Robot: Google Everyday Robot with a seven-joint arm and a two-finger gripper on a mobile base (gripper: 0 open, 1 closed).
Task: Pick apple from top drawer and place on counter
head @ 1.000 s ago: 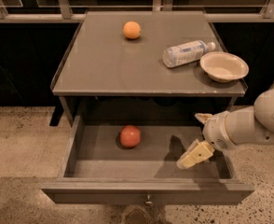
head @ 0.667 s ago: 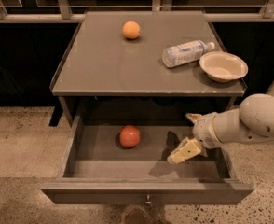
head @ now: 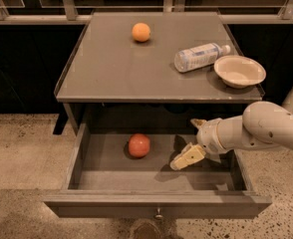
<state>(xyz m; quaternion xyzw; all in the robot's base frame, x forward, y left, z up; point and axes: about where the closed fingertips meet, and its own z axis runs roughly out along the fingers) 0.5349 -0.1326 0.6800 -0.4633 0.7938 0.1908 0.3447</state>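
Note:
Next, I grip the red apple in the open top drawer around the apple's middle (head: 139, 145).
The red apple (head: 139, 145) lies on the floor of the open top drawer (head: 156, 204), left of its middle. My gripper (head: 190, 141) reaches in from the right, over the right half of the drawer, a short way right of the apple and apart from it. Its tan fingers (head: 187, 158) are spread open and hold nothing. The dark grey counter (head: 121, 68) sits above the drawer.
On the counter are an orange fruit (head: 141, 32) at the back, a plastic bottle (head: 200, 57) lying on its side, and a beige bowl (head: 239, 71) at the right edge. A railing and dark windows run behind. Speckled floor surrounds the cabinet.
My gripper and forearm have moved left inside the drawer, closer to the apple. The apple and the things on the counter have not moved.

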